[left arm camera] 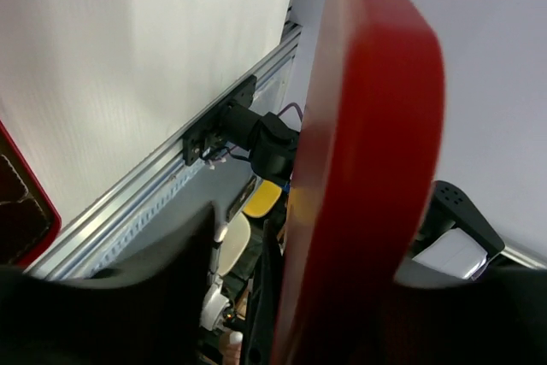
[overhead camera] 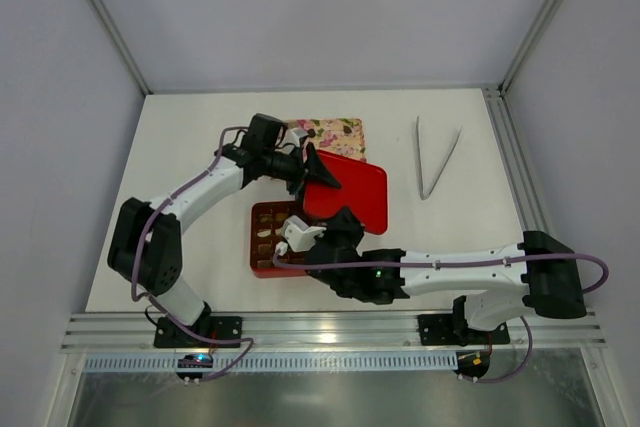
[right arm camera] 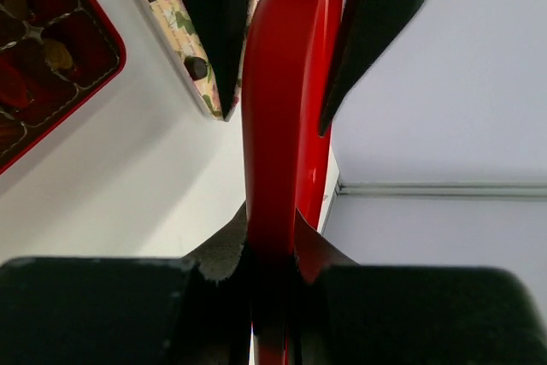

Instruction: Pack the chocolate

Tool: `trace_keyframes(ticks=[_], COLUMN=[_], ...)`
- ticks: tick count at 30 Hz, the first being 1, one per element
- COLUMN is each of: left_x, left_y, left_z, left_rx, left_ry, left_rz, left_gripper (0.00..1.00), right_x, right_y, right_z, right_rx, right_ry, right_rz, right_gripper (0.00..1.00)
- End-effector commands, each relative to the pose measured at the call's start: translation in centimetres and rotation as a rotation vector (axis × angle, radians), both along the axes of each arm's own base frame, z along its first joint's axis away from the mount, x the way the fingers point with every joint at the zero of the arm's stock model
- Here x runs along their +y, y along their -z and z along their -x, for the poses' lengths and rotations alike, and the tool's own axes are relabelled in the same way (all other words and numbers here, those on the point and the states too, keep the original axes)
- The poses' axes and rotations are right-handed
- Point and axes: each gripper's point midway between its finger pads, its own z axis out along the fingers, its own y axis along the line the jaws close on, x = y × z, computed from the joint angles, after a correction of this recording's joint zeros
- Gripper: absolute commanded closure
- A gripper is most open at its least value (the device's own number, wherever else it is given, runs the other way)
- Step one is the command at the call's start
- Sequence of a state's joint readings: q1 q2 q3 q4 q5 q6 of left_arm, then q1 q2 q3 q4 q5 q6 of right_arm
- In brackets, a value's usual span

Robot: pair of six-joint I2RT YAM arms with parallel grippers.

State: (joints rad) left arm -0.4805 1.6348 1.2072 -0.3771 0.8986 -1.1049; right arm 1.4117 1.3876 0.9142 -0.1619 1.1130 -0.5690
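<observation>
Next, my right gripper releases the red box lid, now held up above the table, on top of the open red box (overhead camera: pixel 289 234), over its brown insert.
The red box lid (overhead camera: pixel 350 192) is tilted above the table, its broad face up, held from one side. My left gripper (overhead camera: pixel 318 175) is opening at its far-left edge, and my right gripper (overhead camera: pixel 335 230) is shut on its near edge. In the right wrist view the lid (right arm camera: pixel 286 126) runs up from my right gripper (right arm camera: pixel 272 254) to the left gripper (right arm camera: pixel 291 49). In the left wrist view the lid (left arm camera: pixel 367 168) fills the left gripper (left arm camera: pixel 333 297). The open red box (overhead camera: pixel 258 247) holds chocolate pieces (right arm camera: pixel 58 55) in its brown insert. Dark chocolates (right arm camera: pixel 196 67) lie on the floral tray (right arm camera: pixel 167 6).
The floral tray (overhead camera: pixel 335 131) lies at the back, behind the lid. Metal tongs (overhead camera: pixel 436 159) lie at the right of the table. An aluminium rail (overhead camera: pixel 330 329) runs along the near edge, and frame posts stand at the back corners.
</observation>
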Motion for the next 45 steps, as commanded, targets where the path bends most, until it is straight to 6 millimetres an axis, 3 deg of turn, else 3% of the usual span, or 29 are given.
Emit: trace_keyframes(ticks=[1, 2, 4, 7, 16, 22, 23, 24, 25, 26, 28, 29, 30, 31, 33, 34, 37, 38, 40, 41, 43, 45], left_x=[0.0, 0.1, 0.3, 1.1, 6.1, 9.5, 10.4, 11.2, 11.6, 12.3, 13.6, 14.1, 14.5, 15.5, 17.1, 18.5, 21.3, 21.9, 23.0, 23.5, 23.7, 24.0], left_y=[-2.4, -2.5, -2.8, -3.2, -4.2, -6.1, -6.4, -6.8, -7.2, -7.3, -7.7, -7.7, -7.5, -8.0, -7.5, -8.0, -7.6, -7.7, -6.9, -6.3, -5.4, -4.1], left_z=[0.4, 0.2, -0.3, -1.5, -6.7, -9.8, -10.3, -10.6, -10.7, -10.9, -10.4, -10.2, -9.7, -9.4, -8.5, -8.1, -7.0, -6.3, -5.3, -4.8, -3.9, -3.0], left_rx=[-0.043, -0.052, -0.073, -0.124, -0.231, -0.333, -0.350, -0.381, -0.413, -0.441, -0.483, -0.514, -0.517, -0.553, -0.580, -0.616, -0.648, -0.658, -0.644, -0.639, -0.628, -0.610], left_ry=[0.022, 0.020, 0.006, -0.033, -0.184, -0.297, -0.329, -0.364, -0.376, -0.395, -0.438, -0.437, -0.445, -0.480, -0.493, -0.545, -0.610, -0.624, -0.628, -0.631, -0.611, -0.597], left_rz=[0.044, 0.044, 0.041, 0.029, 0.007, -0.017, -0.030, -0.053, -0.070, -0.096, -0.176, -0.207, -0.238, -0.286, -0.383, -0.452, -0.594, -0.618, -0.683, -0.706, -0.726, -0.745], left_gripper=[0.50, 0.34, 0.17, 0.07, 0.01, 0.02, 0.02, 0.02, 0.02, 0.02, 0.02, 0.02, 0.02, 0.02, 0.02, 0.02, 0.02, 0.02, 0.02, 0.02, 0.02, 0.02], right_x=[-1.0, -1.1, -1.4, -1.9, -2.8, -3.0, -3.4, -2.4, -2.8, -2.2, -0.2, -0.4, -0.2, 1.4, 1.7, 3.2, 4.3, 5.6, 6.8, 7.3, 8.4, 8.9], right_y=[-3.2, -3.5, -3.8, -4.4, -3.9, -3.1, -4.2, -4.2, -6.3, -7.0, -8.5, -10.5, -11.1, -11.7, -12.1, -12.7, -11.1, -10.9, -12.1, -10.4, -10.8, -9.2], right_z=[-0.5, -0.5, -0.5, -0.5, 0.0, 0.2, -0.1, 0.2, -0.5, -0.5, 0.2, -0.9, -1.3, -0.5, -1.8, -1.2, -2.2, -1.5, -2.4, -1.8, -2.2, -1.9], right_rx=[-0.083, -0.088, -0.094, -0.101, -0.050, 0.130, 0.164, 0.248, 0.291, 0.353, 0.520, 0.549, 0.585, 0.688, 0.799, 0.892, 1.111, 1.204, 1.282, 1.365, 1.440, 1.518], right_ry=[0.067, 0.066, 0.075, 0.087, 0.094, 0.080, 0.093, 0.053, 0.079, 0.055, -0.048, -0.030, -0.036, -0.118, -0.101, -0.193, -0.185, -0.285, -0.357, -0.365, -0.411, -0.408], right_rz=[-0.056, -0.056, -0.060, -0.065, -0.085, -0.198, -0.228, -0.278, -0.385, -0.457, -0.604, -0.732, -0.795, -0.862, -1.002, -1.064, -1.258, -1.311, -1.462, -1.477, -1.588, -1.638], right_gripper=[0.96, 0.96, 0.96, 0.96, 0.96, 0.96, 0.96, 0.96, 0.96, 0.96, 0.96, 0.96, 0.96, 0.96, 0.96, 0.96, 0.96, 0.96, 0.96, 0.96, 0.96, 0.96])
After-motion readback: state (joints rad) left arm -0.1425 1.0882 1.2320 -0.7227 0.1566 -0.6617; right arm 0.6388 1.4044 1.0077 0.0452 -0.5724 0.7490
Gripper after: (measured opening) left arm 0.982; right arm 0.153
